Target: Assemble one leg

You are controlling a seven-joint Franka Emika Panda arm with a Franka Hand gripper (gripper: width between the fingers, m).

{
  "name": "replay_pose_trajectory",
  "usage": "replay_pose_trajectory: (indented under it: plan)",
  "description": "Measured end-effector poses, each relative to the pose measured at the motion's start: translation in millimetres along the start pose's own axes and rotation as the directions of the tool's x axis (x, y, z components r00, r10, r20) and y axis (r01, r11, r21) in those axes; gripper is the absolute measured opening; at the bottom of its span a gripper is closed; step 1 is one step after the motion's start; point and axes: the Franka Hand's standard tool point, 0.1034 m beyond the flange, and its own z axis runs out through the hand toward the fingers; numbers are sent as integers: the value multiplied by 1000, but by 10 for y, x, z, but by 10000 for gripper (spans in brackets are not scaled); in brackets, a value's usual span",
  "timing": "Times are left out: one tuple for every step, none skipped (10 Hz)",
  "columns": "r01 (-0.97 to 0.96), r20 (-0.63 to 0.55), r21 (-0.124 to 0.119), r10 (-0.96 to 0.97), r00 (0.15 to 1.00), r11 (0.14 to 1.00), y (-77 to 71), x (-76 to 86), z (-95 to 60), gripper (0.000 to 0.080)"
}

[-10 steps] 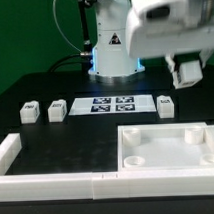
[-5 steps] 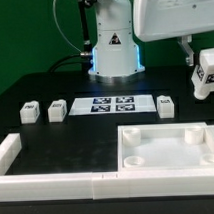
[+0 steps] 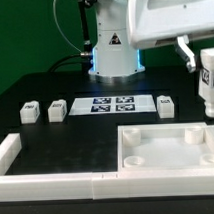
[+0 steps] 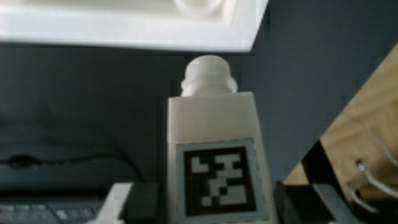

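The white leg, now hanging upright above the table, will be released by my gripper in the tray's front corner socket [image 3: 210,158] [image 4: 199,5], the one directly below the leg.
My gripper [image 3: 206,64] is at the exterior view's right edge, above the table, shut on one white leg [image 3: 207,86]. The leg hangs upright with its tag facing the camera. In the wrist view the held leg [image 4: 214,125] fills the middle between my fingers [image 4: 128,205]. Its rounded peg points away and its black-and-white tag [image 4: 217,180] faces the camera. Three more legs stand on the table: two at the left [image 3: 30,111] [image 3: 57,109] and one at the right [image 3: 166,105]. The large white tray [image 3: 167,168] with round sockets lies in front, below the held leg.
The marker board [image 3: 115,105] lies between the loose legs. White border rails [image 3: 47,177] run along the front and front left. The robot base [image 3: 113,50] stands behind the marker board. A corner of the tray [image 4: 107,20] shows in the wrist view.
The gripper has swung out to the right with the leg. The leg has turned from tilted to upright and now hangs lower at the right edge.
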Motion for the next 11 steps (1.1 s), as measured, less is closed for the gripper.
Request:
replay_pose_trajectory:
  plan:
    - [10, 10, -5, -10, 1000, 1000, 65, 14, 113, 294]
    - [4, 13, -9, -4, 1000, 1000, 102, -10, 188, 294]
    - [-6, 25, -7, 6, 1000, 1000, 98, -100, 289, 294]
    - [-19, 26, -4, 19, 999, 1000, 50, -185, 369, 294]
    - [-23, 33, -3, 23, 999, 1000, 20, -265, 419, 294]
    - [-21, 46, -3, 21, 999, 1000, 23, -340, 448, 294]
    - [-19, 54, 0, 19, 998, 1000, 0, -390, 457, 294]
    - [-17, 61, 2, 17, 998, 1000, -37, -434, 457, 294]
    - [-13, 67, 2, 13, 998, 1000, -36, -471, 442, 294]
    - [-7, 70, 1, 7, 997, 1000, -31, -494, 439, 294]
    - [-11, 68, 2, 11, 998, 1000, -43, -512, 452, 294]
